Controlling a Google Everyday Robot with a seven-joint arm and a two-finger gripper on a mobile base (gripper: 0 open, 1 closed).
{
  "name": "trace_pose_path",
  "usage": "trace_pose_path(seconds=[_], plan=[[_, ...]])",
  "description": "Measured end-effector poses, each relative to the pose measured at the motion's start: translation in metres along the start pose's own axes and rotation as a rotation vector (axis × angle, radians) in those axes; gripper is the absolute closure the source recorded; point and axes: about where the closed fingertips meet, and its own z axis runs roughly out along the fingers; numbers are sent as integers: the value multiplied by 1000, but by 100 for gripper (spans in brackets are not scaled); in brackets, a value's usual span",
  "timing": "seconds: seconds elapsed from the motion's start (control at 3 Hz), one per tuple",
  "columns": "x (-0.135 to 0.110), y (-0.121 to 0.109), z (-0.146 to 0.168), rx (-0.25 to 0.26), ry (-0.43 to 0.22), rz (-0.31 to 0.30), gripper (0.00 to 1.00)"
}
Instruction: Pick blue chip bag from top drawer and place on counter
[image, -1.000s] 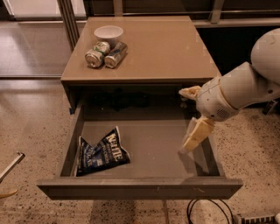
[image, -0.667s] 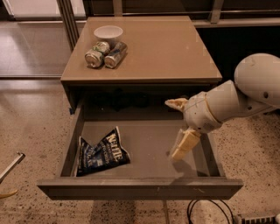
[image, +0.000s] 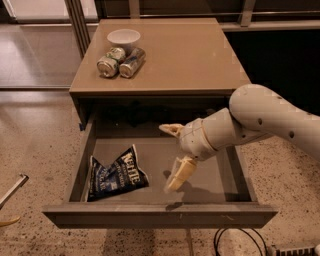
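The next step for my gripper is to close on the end of the blue chip bag (image: 132, 168) that faces the middle of the open top drawer.
The blue chip bag (image: 115, 172) lies crumpled at the front left of the open top drawer (image: 160, 214), its white "Kettle" lettering facing up. My gripper (image: 171, 157) hangs inside the drawer near its middle, to the right of the bag and apart from it. Its two cream fingers are spread wide, one pointing back-left and one (image: 179, 175) pointing down at the drawer floor. It holds nothing. The tan counter (image: 190, 55) is the cabinet top behind the drawer.
Two silver-green drink cans (image: 120, 61) lie on the counter's left, nearer its front edge than its back, beside a white bowl (image: 124, 37). My white arm (image: 270, 120) reaches in from the right over the drawer's right side. Cables (image: 240, 242) lie on the speckled floor in front.
My gripper has moved left across the drawer, from its right side to near the middle, closer to the bag. The bag has not moved.
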Motion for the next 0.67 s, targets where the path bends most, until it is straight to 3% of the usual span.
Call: trace_pose_path(seconds=[0.33,0.67], plan=[[-6,-6,38,-36,-30,-22,0],[-5,-8,40,-32,-32,-21,0]])
